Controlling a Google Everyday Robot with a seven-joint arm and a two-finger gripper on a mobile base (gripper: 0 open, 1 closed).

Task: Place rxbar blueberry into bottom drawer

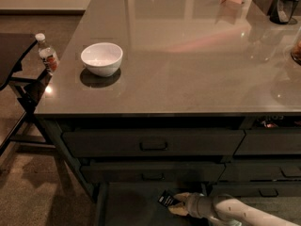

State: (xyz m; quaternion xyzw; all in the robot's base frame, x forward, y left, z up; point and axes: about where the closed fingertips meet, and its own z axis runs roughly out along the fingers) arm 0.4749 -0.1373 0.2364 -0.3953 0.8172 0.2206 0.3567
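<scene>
Next, I release the rxbar blueberry on the bottom drawer's inside (159, 200), just below the lower closed drawer's black handle.
The bottom drawer (123, 210) stands pulled open at the foot of the dark cabinet, its flat floor showing. My gripper (175, 204) reaches in from the lower right on a white arm and sits low inside the drawer. It is shut on the rxbar blueberry (166, 200), a small dark bar with white markings that sticks out to the left of the fingers, just above the drawer floor. The far part of the drawer is hidden under the drawers above.
A white bowl (101, 58) sits on the grey countertop (188, 55) at the left. A water bottle (47, 56) stands on a black chair at the left. Two closed drawers with black handles (154, 146) lie above. Dark items stand at the counter's far right.
</scene>
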